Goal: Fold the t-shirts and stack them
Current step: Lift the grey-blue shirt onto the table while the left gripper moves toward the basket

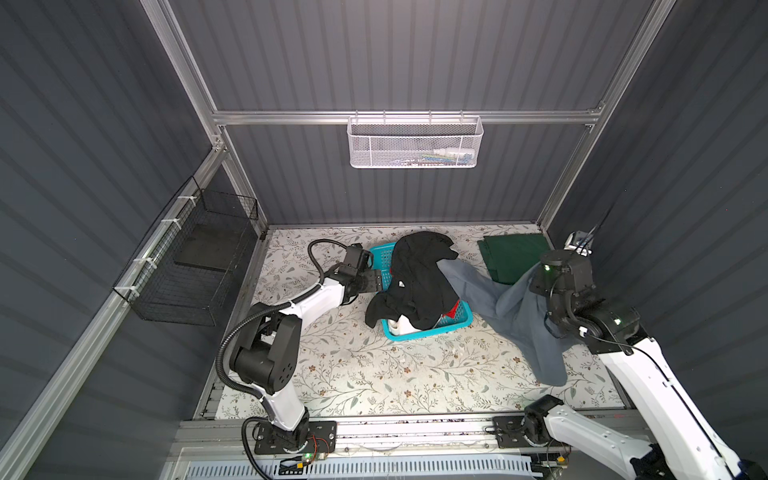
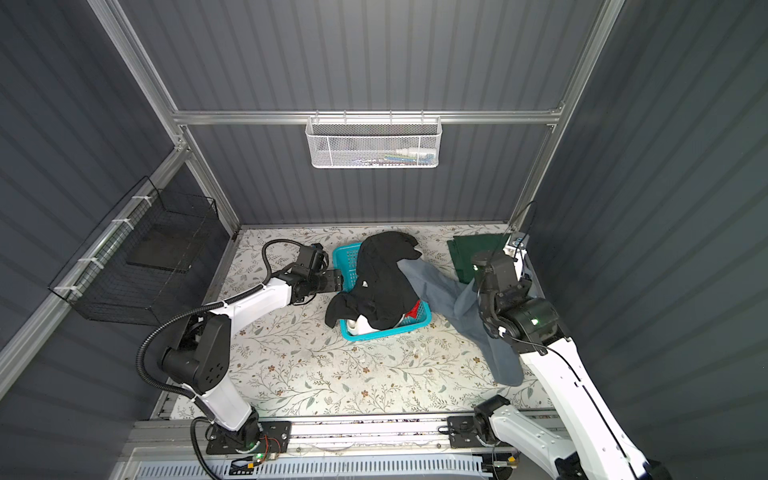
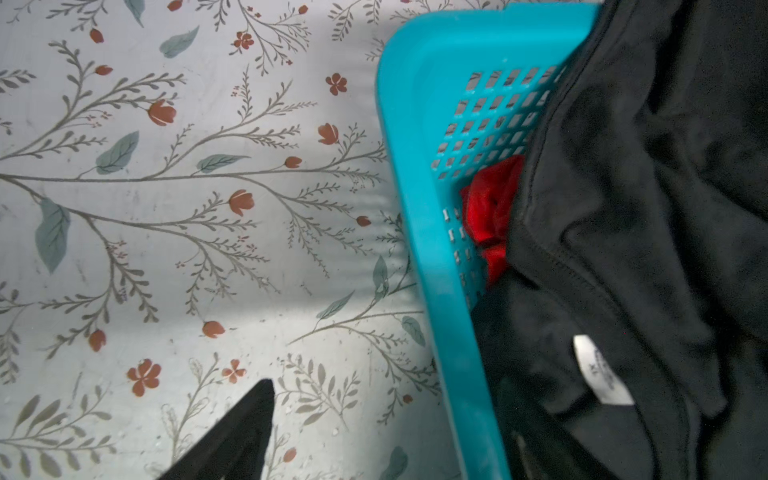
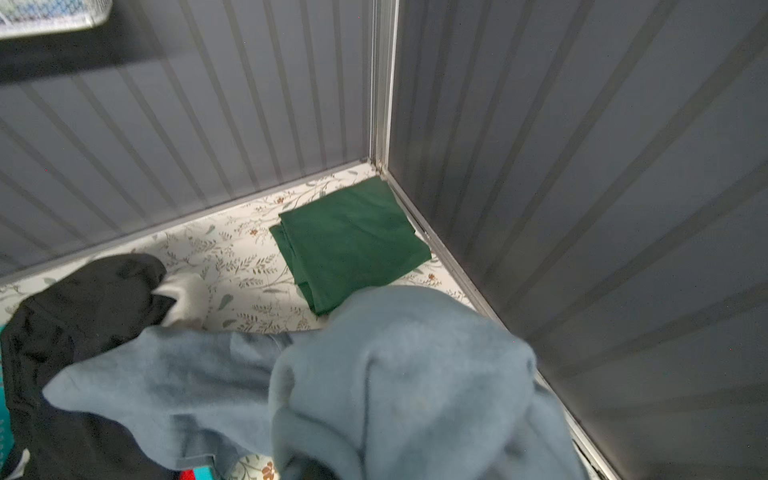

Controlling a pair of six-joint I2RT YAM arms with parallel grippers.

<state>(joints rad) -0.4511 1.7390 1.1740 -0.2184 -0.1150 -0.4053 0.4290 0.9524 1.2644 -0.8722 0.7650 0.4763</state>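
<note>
The slate blue-grey t-shirt will go in front of the dark green t-shirt. My right gripper will let go of it on the flowered cover [image 1: 485,328] there.
My right gripper [image 1: 540,286] is raised near the back right corner, shut on the slate blue-grey t-shirt [image 1: 498,307]. The cloth covers its jaws in the right wrist view. One end of that shirt runs over the black t-shirt [image 1: 419,278]; the other trails onto the table. The black shirt drapes over the turquoise basket [image 1: 432,332], which also holds a red t-shirt [image 3: 494,208] and a white t-shirt [image 1: 405,326]. A folded dark green t-shirt [image 4: 353,241] lies in the back right corner. My left gripper [image 1: 376,280] stands open at the basket's left wall, one finger [image 3: 241,432] outside it.
The table carries a flowered cover [image 1: 395,374]. A white mesh basket [image 1: 415,143] hangs on the back wall and a black wire basket [image 1: 195,266] on the left wall. Dark ribbed walls close in the back and both sides.
</note>
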